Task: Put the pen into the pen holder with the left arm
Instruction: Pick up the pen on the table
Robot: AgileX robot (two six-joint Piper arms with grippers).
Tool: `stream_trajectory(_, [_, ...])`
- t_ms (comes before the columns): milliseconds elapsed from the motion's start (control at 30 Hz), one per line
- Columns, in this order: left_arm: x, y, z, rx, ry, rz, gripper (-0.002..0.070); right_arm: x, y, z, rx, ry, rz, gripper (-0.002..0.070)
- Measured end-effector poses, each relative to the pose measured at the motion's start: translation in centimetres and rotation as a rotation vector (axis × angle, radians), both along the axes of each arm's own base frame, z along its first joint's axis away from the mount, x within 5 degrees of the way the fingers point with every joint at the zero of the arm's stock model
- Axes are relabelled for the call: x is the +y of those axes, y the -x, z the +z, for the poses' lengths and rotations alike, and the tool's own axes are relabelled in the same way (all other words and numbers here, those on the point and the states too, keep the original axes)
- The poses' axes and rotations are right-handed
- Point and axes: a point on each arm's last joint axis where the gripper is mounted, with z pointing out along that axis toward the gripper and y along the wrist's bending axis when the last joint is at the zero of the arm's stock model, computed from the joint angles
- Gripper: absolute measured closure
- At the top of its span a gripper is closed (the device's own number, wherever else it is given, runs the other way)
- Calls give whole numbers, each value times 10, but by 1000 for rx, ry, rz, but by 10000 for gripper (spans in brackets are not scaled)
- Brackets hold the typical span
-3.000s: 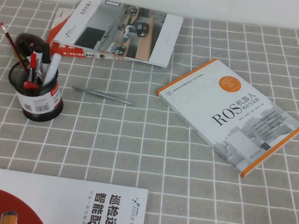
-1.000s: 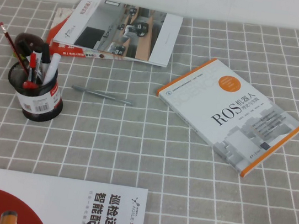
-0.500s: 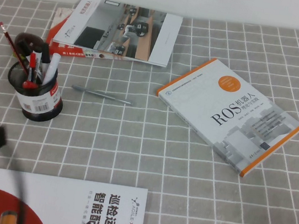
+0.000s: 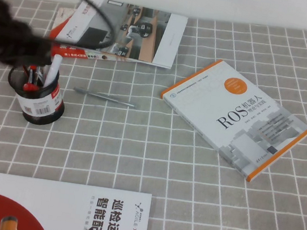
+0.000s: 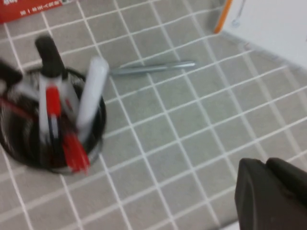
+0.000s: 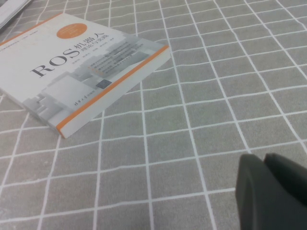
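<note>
The grey pen (image 4: pixel 109 98) (image 5: pixel 156 67) lies between the pen holder and the ROS book. Next, my left gripper should go to its middle and close there.
The slim grey pen (image 4: pixel 104 97) lies flat on the checked cloth, to the right of the black mesh pen holder (image 4: pixel 36 102). The holder has a barcode label and holds several markers and pens. My left arm (image 4: pixel 7 34) is a blurred black mass above and behind the holder, hiding its back rim. In the left wrist view the pen (image 5: pixel 153 68) lies beyond the holder (image 5: pixel 48 124), and my left gripper (image 5: pixel 263 164) is shut, empty and well clear of both. My right gripper (image 6: pixel 261 159) is shut and empty over bare cloth, out of the high view.
A white and orange ROS book (image 4: pixel 236 118) lies right of the pen, and also shows in the right wrist view (image 6: pixel 81 72). Stacked magazines (image 4: pixel 125 31) lie at the back. A red and white booklet (image 4: pixel 65 211) lies at the front left edge.
My left arm has swung up from the front left corner to above and behind the pen holder. The pen, holder and books have not moved.
</note>
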Motion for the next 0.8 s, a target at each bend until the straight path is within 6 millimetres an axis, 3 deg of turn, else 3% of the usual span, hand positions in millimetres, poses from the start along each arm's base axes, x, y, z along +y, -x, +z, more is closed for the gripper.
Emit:
stream_trajectory(100, [-18, -29, -3, 40, -88, -59, 677, 0, 0, 0, 0, 0, 0, 691])
stream_trajectory(400, [-78, -92, -12, 96, -217, -194, 677, 0, 0, 0, 0, 0, 0, 691])
stream_trajectory(600, [-95, -127, -30, 114, -216, -155, 677, 0, 0, 0, 0, 0, 0, 691])
stream_trajectory(800, [-105, -146, -61, 196, -229, -15, 677, 0, 0, 0, 0, 0, 0, 691])
